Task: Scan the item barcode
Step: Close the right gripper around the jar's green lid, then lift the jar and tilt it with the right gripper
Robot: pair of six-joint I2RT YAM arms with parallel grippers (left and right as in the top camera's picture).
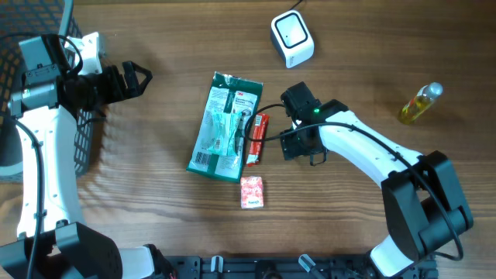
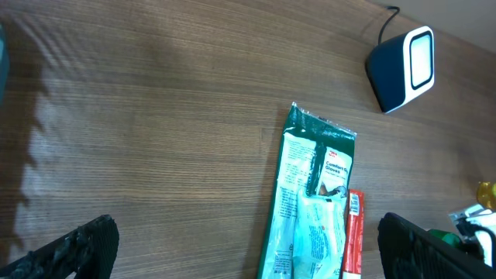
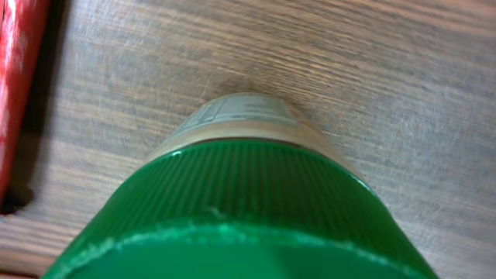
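Note:
The robot's right gripper is up at the green cap, so it should open and grasp the bottle around its labelled body (image 3: 244, 112) before scanning the barcode.
A green ribbed lid (image 3: 248, 209) of a jar fills the lower half of the right wrist view, with a pale label (image 3: 240, 112) just past it; the jar stands upright on the wood. My right gripper (image 1: 297, 142) hovers over it beside a red bar (image 1: 257, 138), and its fingers are hidden. The white scanner (image 1: 292, 37) stands at the back of the table. My left gripper (image 1: 136, 77) hangs open and empty at the far left. Its fingertips (image 2: 77, 248) frame the wood short of a green packet (image 2: 314, 201).
A small pink packet (image 1: 252, 191) lies in front of the green packet (image 1: 225, 125). A yellow bottle (image 1: 421, 102) lies at the far right. A black mesh basket (image 1: 85, 143) stands at the left edge under the left arm.

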